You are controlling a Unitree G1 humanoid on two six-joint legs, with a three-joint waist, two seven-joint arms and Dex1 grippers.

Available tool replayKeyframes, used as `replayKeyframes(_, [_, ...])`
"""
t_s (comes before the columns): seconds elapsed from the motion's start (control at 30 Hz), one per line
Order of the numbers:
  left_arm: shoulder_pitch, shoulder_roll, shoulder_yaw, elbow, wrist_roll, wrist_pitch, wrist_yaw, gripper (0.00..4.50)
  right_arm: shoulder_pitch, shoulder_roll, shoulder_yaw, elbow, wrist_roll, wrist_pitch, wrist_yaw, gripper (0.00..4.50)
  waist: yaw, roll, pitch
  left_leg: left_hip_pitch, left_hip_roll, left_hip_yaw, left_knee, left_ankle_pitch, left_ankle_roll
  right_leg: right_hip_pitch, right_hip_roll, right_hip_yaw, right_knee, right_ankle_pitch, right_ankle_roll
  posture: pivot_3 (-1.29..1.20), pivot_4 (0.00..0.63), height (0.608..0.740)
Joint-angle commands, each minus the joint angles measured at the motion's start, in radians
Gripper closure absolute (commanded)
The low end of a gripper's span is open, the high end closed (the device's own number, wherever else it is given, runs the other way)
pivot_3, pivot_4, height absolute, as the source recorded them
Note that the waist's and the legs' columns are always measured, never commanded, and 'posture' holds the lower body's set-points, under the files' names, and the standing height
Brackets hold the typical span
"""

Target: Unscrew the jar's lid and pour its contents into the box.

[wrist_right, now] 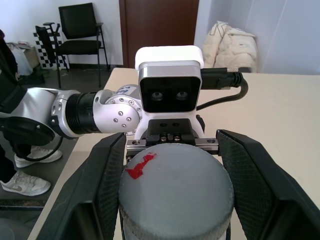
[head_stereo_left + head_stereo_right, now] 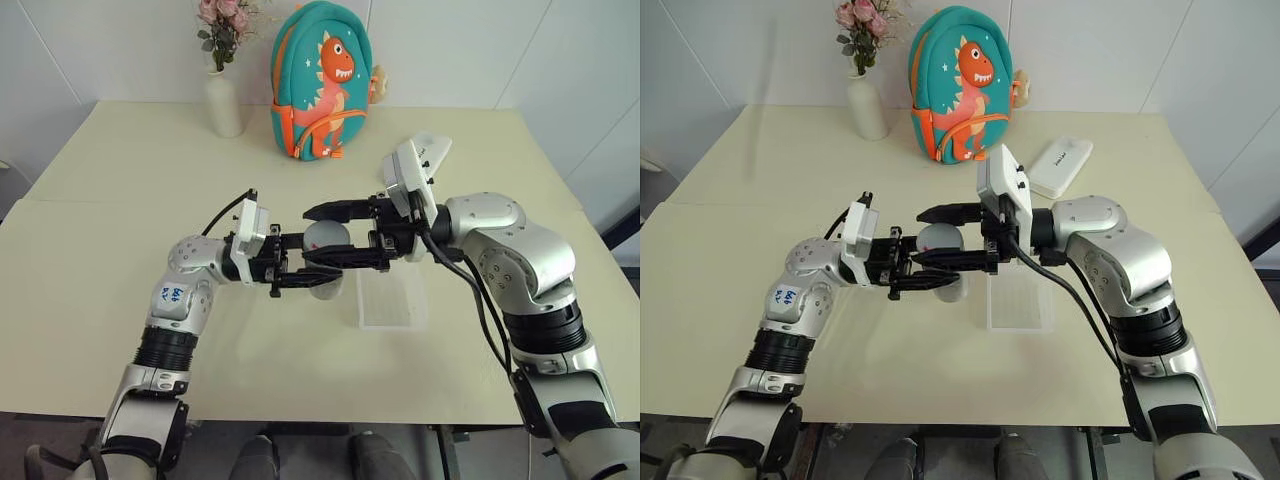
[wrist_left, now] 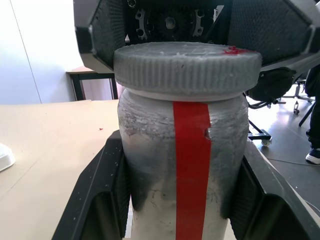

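Observation:
My right gripper is going to set the grey lid down on the cream table (image 2: 494,309) beside the clear box, on its own side.
I hold the jar (image 2: 322,262) in the air between both arms, over the table just left of the box (image 2: 392,298). It has a silvery body (image 3: 150,150) with a red stripe. My left gripper (image 2: 305,263) is shut on that body, one finger on each side. The grey ribbed lid (image 3: 187,62), marked with a red smear, sits on the jar. My right gripper (image 2: 328,236) comes from the opposite side and is shut on the lid (image 1: 175,192), its fingers (image 1: 100,190) flanking it. The contents are hidden inside. The box is clear, shallow, and lies flat.
A white oblong case (image 2: 1060,165) lies at the back right of the cream table (image 2: 120,260). A teal dinosaur backpack (image 2: 322,85) and a white flower vase (image 2: 225,100) stand along the far edge. In the right wrist view, a chair (image 1: 80,30) stands beyond the table.

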Motion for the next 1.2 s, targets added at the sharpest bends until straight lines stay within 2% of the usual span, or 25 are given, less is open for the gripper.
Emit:
replayKeyframes(0.03, [0.037, 0.007, -0.082, 0.014, 0.032, 0.018, -0.070, 2.45, -0.093, 0.015, -0.088, -0.008, 0.031, -0.081, -0.004, 1.94, 0.000, 0.000, 0.000, 0.000, 0.000, 0.000, 0.000, 0.000, 0.000, 0.000, 0.000, 0.000, 0.000, 0.000, 0.000, 0.00, 0.150, 0.740])
replayKeyframes(0.33, [0.042, 0.012, -0.097, 0.009, 0.025, 0.037, -0.088, 2.45, -0.128, 0.036, -0.088, 0.065, 0.005, -0.161, 0.048, 1.94, -0.001, 0.002, 0.002, 0.000, 0.001, 0.000, 0.000, 0.000, 0.000, 0.000, 0.001, -0.001, 0.000, 0.000, 0.000, 0.00, 0.150, 0.740])
replayKeyframes(0.53, [0.025, -0.008, -0.065, -0.010, 0.001, 0.053, -0.042, 2.45, -0.127, 0.036, -0.089, 0.082, -0.007, -0.200, 0.044, 1.94, -0.002, 0.002, 0.002, 0.000, 0.000, 0.000, 0.001, 0.000, 0.000, 0.000, 0.000, 0.000, 0.001, 0.000, 0.000, 0.00, 0.150, 0.740])
replayKeyframes(0.67, [-0.022, -0.021, -0.015, -0.040, -0.029, 0.070, 0.013, 2.45, -0.126, 0.011, -0.113, 0.087, -0.019, -0.203, 0.016, 1.94, 0.001, 0.002, 0.002, 0.000, 0.001, 0.000, 0.001, 0.000, 0.000, 0.000, 0.000, -0.001, 0.001, 0.000, 0.000, 0.00, 0.150, 0.740])
replayKeyframes(0.87, [-0.052, 0.010, 0.048, -0.113, -0.063, 0.120, 0.065, 2.45, -0.096, -0.069, -0.173, 0.070, -0.042, -0.171, -0.070, 1.94, 0.000, 0.002, 0.002, 0.000, 0.000, 0.000, 0.000, 0.000, 0.000, 0.000, 0.000, 0.000, 0.001, 0.000, 0.000, 0.00, 0.150, 0.740])
replayKeyframes(0.97, [-0.043, 0.044, 0.077, -0.150, -0.070, 0.144, 0.090, 2.45, -0.035, -0.132, -0.220, 0.048, -0.068, -0.151, -0.134, 1.94, 0.000, 0.002, 0.002, 0.000, 0.000, 0.000, 0.000, 0.000, 0.000, 0.000, 0.000, 0.000, 0.000, 0.000, 0.000, 0.00, 0.150, 0.740])
replayKeyframes(1.07, [-0.025, 0.100, 0.126, -0.157, -0.062, 0.151, 0.119, 2.45, 0.120, -0.226, -0.305, -0.003, -0.106, -0.106, -0.222, 1.94, 0.006, 0.002, 0.002, 0.000, 0.000, 0.000, 0.000, 0.000, 0.000, 0.000, 0.000, 0.000, 0.000, 0.000, 0.000, 0.00, 0.150, 0.740])
replayKeyframes(1.2, [-0.021, 0.138, 0.159, -0.125, -0.045, 0.124, 0.138, 2.45, 0.331, -0.260, -0.402, -0.114, -0.097, -0.043, -0.326, 1.94, 0.014, 0.002, 0.002, 0.000, 0.000, 0.000, -0.001, 0.000, 0.000, 0.000, 0.000, 0.000, -0.002, 0.000, 0.000, 0.00, 0.150, 0.740])
